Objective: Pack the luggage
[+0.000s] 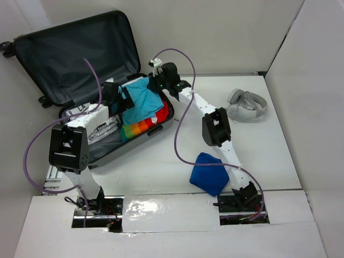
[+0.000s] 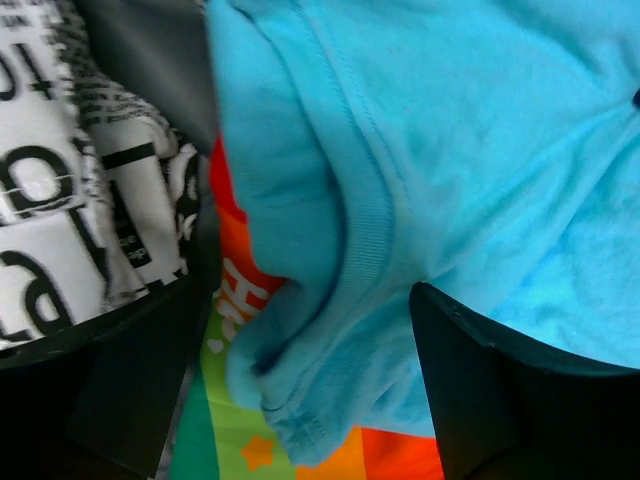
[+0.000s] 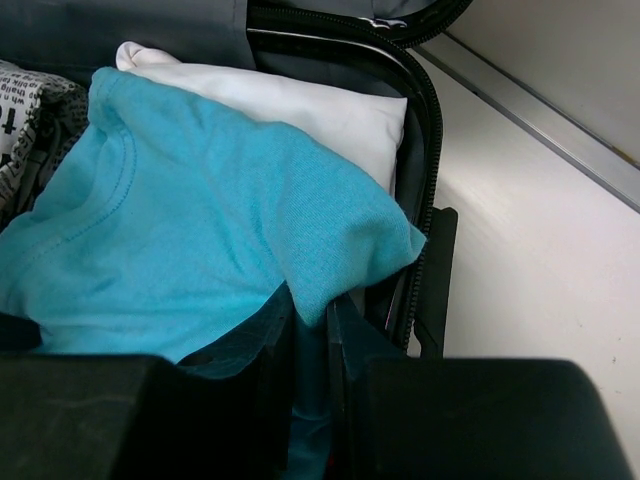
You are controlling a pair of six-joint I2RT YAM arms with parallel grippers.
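Note:
The turquoise shirt's hem bunches up under the robot's open left gripper, so that gripper should grab the hem nearer the lid (image 3: 112, 175) and pull the shirt flat.
The luggage (image 1: 75, 54) lies open at the back left, its dark-lined lid raised. Inside lie a turquoise shirt (image 1: 144, 102), a rainbow-striped cloth (image 1: 141, 129), a black-and-white print cloth (image 1: 99, 129) and a white garment (image 3: 330, 120). My right gripper (image 1: 159, 83) is at the case's right rim and is shut on an edge of the turquoise shirt (image 3: 200, 220), pinched between its jaws (image 3: 310, 340). My left gripper (image 1: 119, 99) hovers over the shirt's other side, open, with the shirt's hem (image 2: 330, 330) lying between its wide-apart fingers (image 2: 500, 390).
A dark blue cloth (image 1: 209, 173) lies on the table near the right arm's base. White headphones (image 1: 246, 105) lie at the right. The case's zipper rim (image 3: 425, 130) runs beside the right gripper. White walls enclose the table.

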